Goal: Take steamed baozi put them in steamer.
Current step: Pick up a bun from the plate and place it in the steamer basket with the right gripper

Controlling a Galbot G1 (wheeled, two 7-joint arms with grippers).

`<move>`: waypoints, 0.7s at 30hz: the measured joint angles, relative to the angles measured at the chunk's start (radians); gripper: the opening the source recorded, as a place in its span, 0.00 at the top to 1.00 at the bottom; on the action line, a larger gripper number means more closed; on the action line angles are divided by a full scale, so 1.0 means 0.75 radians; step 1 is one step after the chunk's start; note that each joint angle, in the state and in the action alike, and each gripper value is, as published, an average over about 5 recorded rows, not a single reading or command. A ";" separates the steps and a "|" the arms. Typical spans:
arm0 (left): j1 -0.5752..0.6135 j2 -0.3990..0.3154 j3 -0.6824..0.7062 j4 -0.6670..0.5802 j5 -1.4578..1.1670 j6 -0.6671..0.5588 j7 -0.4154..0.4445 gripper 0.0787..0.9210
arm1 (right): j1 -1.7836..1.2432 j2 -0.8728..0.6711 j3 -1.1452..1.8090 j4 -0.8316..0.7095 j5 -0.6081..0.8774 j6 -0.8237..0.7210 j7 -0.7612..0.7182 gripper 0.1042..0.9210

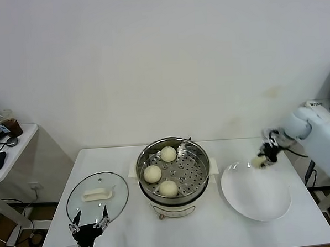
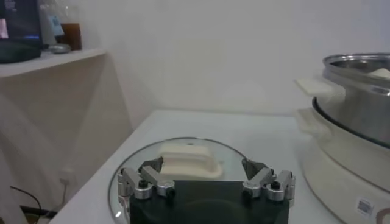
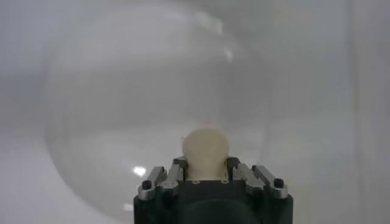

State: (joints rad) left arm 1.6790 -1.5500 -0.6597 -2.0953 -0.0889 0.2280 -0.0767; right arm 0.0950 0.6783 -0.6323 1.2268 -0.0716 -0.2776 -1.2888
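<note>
My right gripper will release the fourth baozi, now over the rim of the white plate, on the bare tray area (image 1: 186, 166) closest to the white plate, inside the steamer.
The steel steamer (image 1: 203, 158) stands mid-table with three cream-white baozi (image 1: 168, 154) (image 1: 152, 173) (image 1: 168, 188) on its perforated tray. Its side also shows in the left wrist view (image 2: 359, 115). My right gripper (image 1: 261, 160) is shut on the fourth baozi (image 1: 259, 162) over the far rim of the white plate (image 1: 257, 196). In the right wrist view the baozi (image 3: 206, 148) sits between the fingers (image 3: 178, 167) above the plate (image 3: 122, 109). My left gripper (image 1: 89, 221) is open and empty at the table's front left, over the near edge of the glass lid (image 1: 97, 196).
The glass lid with its cream handle (image 2: 186, 159) lies flat left of the steamer. A side table (image 1: 6, 154) with a cup and dark items stands at the far left. The plate lies right of the steamer.
</note>
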 measured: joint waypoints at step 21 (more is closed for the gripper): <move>-0.031 0.005 -0.008 -0.033 -0.041 0.017 -0.010 0.12 | 0.574 0.345 -0.610 0.177 0.530 -0.278 0.091 0.62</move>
State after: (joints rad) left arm 1.6557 -1.5460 -0.6656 -2.1200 -0.1198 0.2412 -0.0840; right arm 0.5256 0.9372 -1.0896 1.3593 0.3259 -0.4858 -1.2206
